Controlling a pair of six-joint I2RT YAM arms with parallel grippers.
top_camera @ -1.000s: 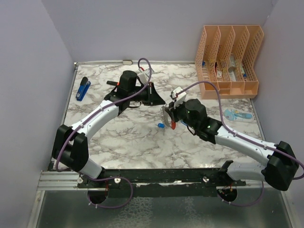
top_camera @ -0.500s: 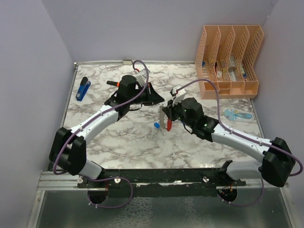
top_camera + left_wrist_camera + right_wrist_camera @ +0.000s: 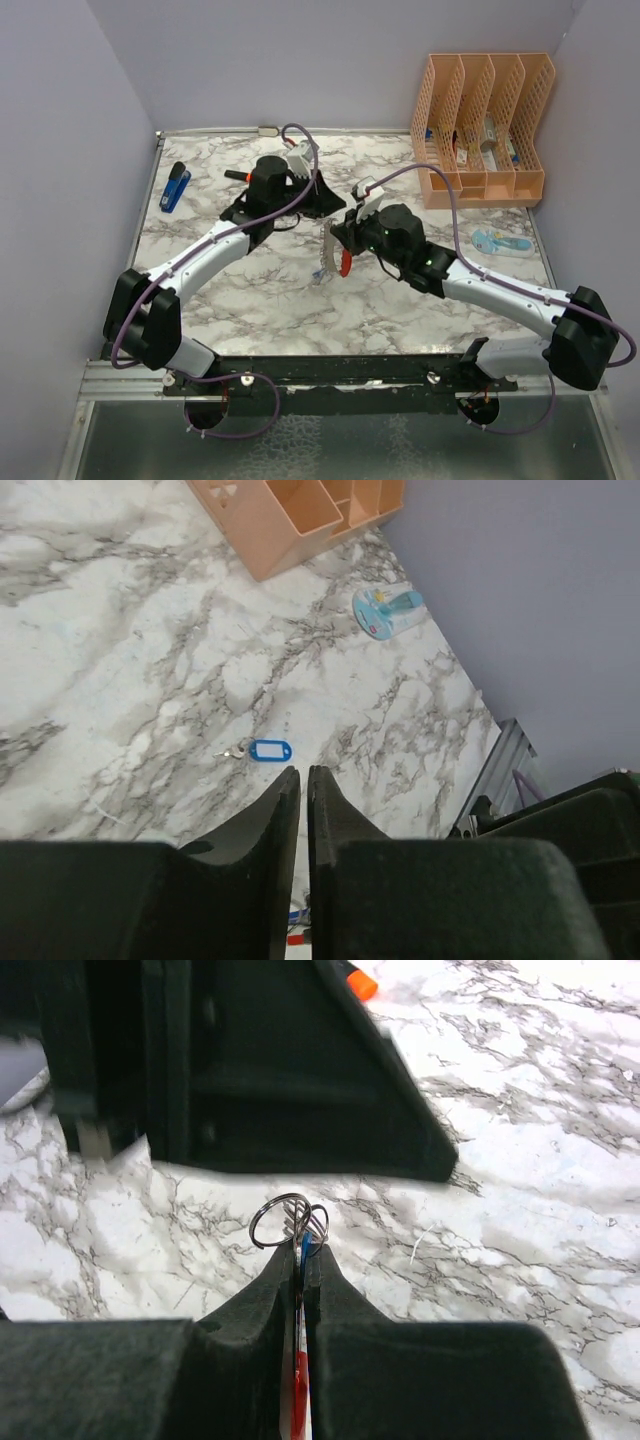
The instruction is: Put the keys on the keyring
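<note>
I have my left gripper shut and empty beyond the split rings in my right gripper, so I will open it and pinch a ring at my right gripper's fingertips [image 3: 294, 1200].
My right gripper [image 3: 338, 245] is shut on the keyring [image 3: 329, 254] and holds its grey band and red loop above the table's middle. In the right wrist view, silver split rings [image 3: 289, 1222] stick out past the shut fingertips [image 3: 302, 1252], with blue and red showing between the fingers. One blue key tag with a small silver ring lies on the marble, just past my left gripper [image 3: 303, 772]. The left gripper is shut and empty. It hovers just beyond the keyring [image 3: 328, 205] and fills the top of the right wrist view [image 3: 290, 1070].
An orange desk organizer [image 3: 482, 130] stands at the back right. A pale-blue flat item [image 3: 500, 243] lies in front of it. A dark-blue stapler [image 3: 176, 186] lies at the far left. A black marker with an orange cap [image 3: 236, 175] lies behind the left gripper.
My right gripper has moved left with the keyring, closer to the left gripper. The left gripper has shifted only slightly.
</note>
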